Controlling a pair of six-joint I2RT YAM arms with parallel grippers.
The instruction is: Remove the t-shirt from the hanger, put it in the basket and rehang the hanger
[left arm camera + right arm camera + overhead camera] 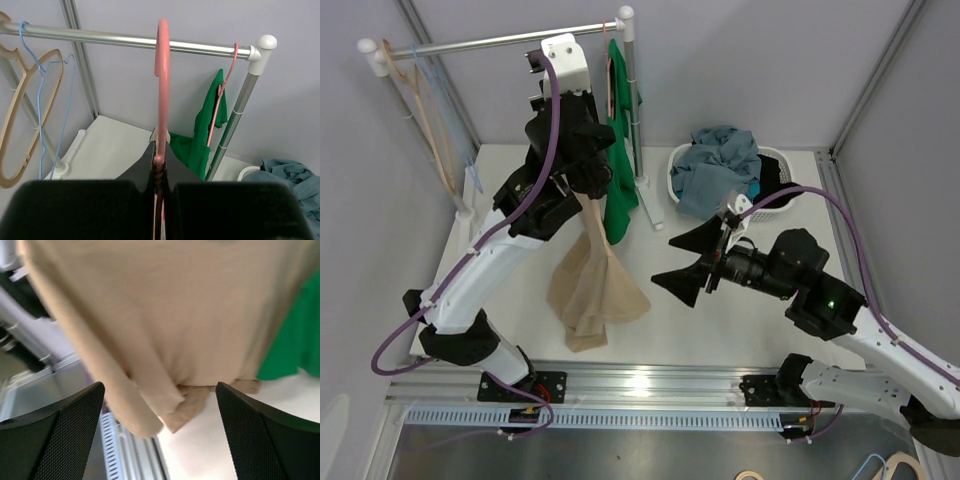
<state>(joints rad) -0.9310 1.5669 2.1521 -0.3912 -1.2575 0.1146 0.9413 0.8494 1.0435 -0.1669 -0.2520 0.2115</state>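
The robot's right gripper will close on the hanging lower edge (629, 307) (143, 424) of the beige t-shirt, at its corner nearest the open fingers.
My left gripper (590, 185) is shut on the neck of a pink hanger (163, 75), just below its hook, and holds it upright in front of the rack's rail (125, 40). A beige t-shirt (592, 285) hangs down from it, its lower end bunched on the white table (720, 310). My right gripper (686, 260) is open and empty, just right of the t-shirt and pointing at it. In the right wrist view the t-shirt (180, 315) fills the frame just beyond the open fingertips (95, 390). The hanger's arms are hidden.
A green shirt (618, 170) hangs on another pink hanger at the rail's right end, beside the rack post (635, 110). Beige and blue empty hangers (425, 110) hang at the left end. A white basket (778, 160) of blue clothes stands at back right.
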